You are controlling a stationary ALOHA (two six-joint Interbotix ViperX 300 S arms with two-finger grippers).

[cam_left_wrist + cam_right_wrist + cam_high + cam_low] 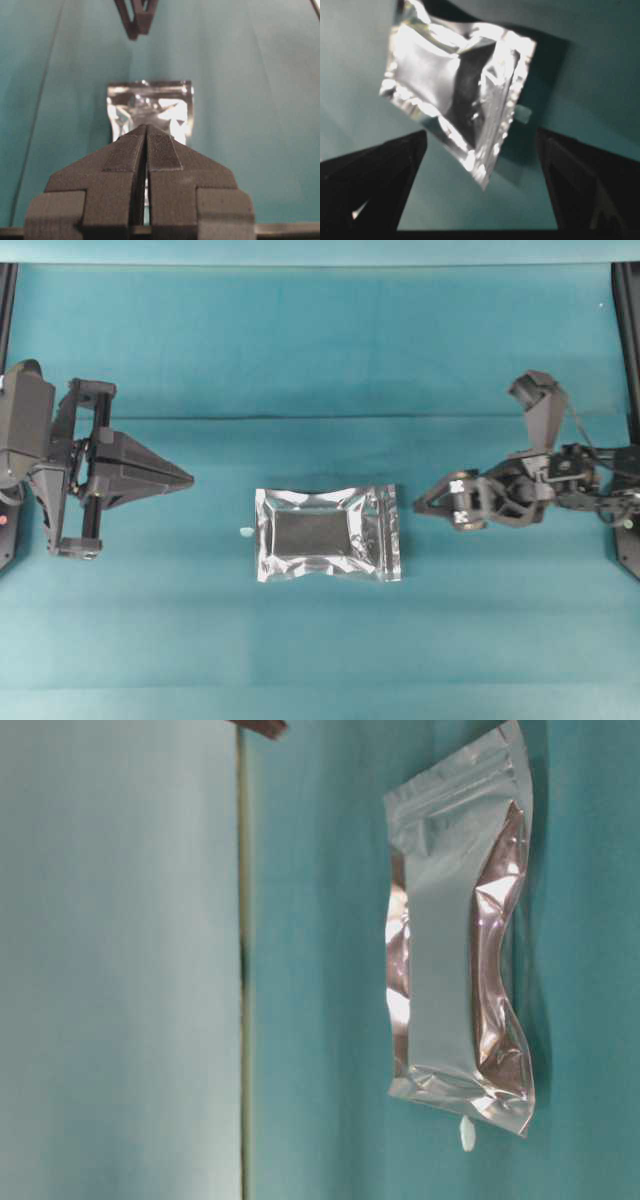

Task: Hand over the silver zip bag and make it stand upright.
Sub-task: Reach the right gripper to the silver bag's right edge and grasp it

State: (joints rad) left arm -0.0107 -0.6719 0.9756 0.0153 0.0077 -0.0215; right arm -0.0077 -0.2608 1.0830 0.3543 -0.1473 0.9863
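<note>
The silver zip bag has one end facing my right gripper. That gripper will close there, on the middle of the silver zip bag's zip strip (pixel 388 534) (pixel 499 116).
The silver zip bag (pixel 328 534) lies flat on the teal cloth in the middle of the table, its zip strip at the right end. It also shows in the table-level view (pixel 460 935), the left wrist view (pixel 150 112) and the right wrist view (pixel 455 90). My left gripper (pixel 188 479) is shut and empty, pointing at the bag from the left, a short way off; its pads (pixel 162 150) are pressed together. My right gripper (pixel 422 506) is open and empty, just right of the bag's zip end, its fingers (pixel 375 175) spread wide.
A tiny white scrap (pixel 245 531) lies on the cloth just left of the bag, also in the table-level view (pixel 467 1133). A fold line crosses the teal cloth (pixel 320 370) behind the bag. Dark frame posts stand at both side edges.
</note>
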